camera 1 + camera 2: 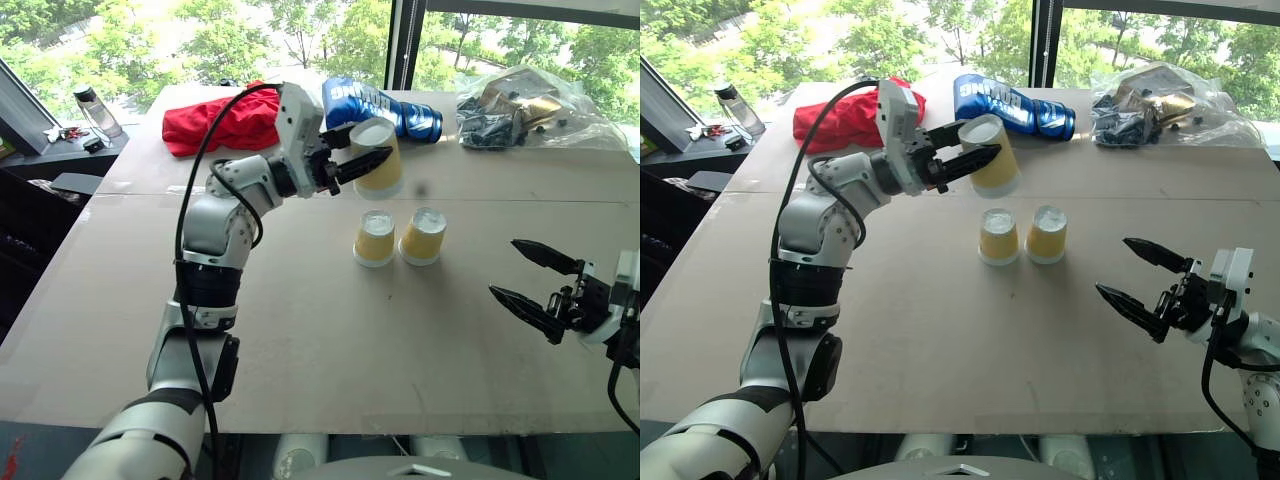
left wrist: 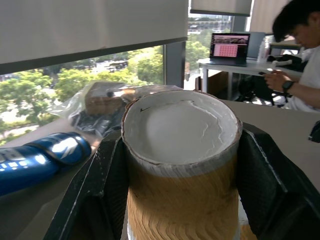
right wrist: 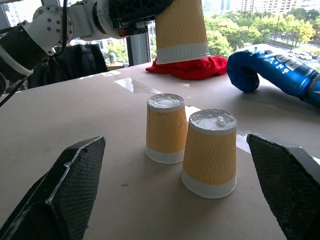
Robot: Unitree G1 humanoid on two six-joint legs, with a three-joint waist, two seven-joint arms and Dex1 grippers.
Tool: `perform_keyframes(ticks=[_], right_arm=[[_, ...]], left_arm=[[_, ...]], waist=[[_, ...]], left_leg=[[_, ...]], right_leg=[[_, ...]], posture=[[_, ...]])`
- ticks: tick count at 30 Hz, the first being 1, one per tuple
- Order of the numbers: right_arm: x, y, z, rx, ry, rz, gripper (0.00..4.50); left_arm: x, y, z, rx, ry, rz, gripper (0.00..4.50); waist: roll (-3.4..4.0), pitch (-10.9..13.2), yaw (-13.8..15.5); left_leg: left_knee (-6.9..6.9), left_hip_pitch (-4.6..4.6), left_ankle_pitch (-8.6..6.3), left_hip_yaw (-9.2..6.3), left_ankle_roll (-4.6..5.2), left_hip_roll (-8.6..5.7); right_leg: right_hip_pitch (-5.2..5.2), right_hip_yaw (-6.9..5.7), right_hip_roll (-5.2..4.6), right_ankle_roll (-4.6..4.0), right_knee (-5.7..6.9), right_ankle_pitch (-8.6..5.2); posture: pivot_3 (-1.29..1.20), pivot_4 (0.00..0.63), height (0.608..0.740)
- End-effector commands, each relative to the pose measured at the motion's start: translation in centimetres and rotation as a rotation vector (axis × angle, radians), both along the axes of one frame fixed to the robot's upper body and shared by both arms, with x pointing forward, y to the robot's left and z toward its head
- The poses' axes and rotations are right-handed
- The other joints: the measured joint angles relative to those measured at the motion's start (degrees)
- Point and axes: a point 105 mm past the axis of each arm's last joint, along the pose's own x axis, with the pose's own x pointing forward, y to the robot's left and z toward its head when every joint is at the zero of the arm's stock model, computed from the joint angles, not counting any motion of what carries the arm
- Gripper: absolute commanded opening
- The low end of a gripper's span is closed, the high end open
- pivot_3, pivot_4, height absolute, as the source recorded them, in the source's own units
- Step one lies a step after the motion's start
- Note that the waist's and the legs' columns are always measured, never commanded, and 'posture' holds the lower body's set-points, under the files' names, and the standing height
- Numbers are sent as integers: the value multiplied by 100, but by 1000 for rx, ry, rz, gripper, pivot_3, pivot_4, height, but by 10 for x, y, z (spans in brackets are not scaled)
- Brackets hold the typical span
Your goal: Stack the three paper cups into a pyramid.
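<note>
Next, I let go of the lifted paper cup with my left gripper across the tops of both standing cups [image 1: 411,226], so it bridges the small gap between them.
Two yellow-tan paper cups stand upside down side by side mid-table, one [image 1: 375,240] on the left and one [image 1: 423,237] on the right, a small gap between them. My left gripper [image 1: 372,148] is shut on the third cup [image 1: 381,160], holding it upside down in the air above and slightly behind the pair. The left wrist view has that cup [image 2: 182,165] clamped between both fingers. My right gripper [image 1: 530,276] hangs open to the right of the pair, with nothing between its fingers. From the right wrist both standing cups [image 3: 166,128] [image 3: 210,152] and the lifted cup [image 3: 181,30] show.
A red cloth [image 1: 222,122], a blue boxing glove [image 1: 385,108] and a clear plastic bag of dark parts [image 1: 525,108] lie along the table's far edge. A bottle [image 1: 96,108] stands on a side shelf at the left. A person sits at a desk [image 2: 300,55] beyond.
</note>
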Motion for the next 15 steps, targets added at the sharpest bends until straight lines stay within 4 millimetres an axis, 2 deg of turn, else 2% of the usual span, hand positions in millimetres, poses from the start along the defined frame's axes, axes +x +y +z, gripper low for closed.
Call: perform_keyframes(ticks=[1, 7, 15], right_arm=[[-4, 1, 11, -13, -62, -19, 4500], [-7, -1, 11, -14, -67, -52, 4500], [-11, -1, 11, -22, -65, -64, 4500]], left_arm=[[-1, -7, 2, 24, -5, -64, 2331], [-5, -22, -8, 80, 0, -139, 2331], [3, -32, -21, 139, -37, -124, 2331]], waist=[[0, 0, -36], [1, 1, -50], [1, 1, -4]], left_leg=[[0, 2, 0, 0, 0, 0], [0, 3, 0, -1, 0, 0], [0, 1, -5, 1, 8, 0]], right_leg=[[-1, 6, 0, 0, 0, 0], [-3, 8, 1, 0, 2, 0], [-3, 9, 1, 0, 1, 0]], posture=[[0, 150, 740], [0, 150, 740], [0, 150, 740]])
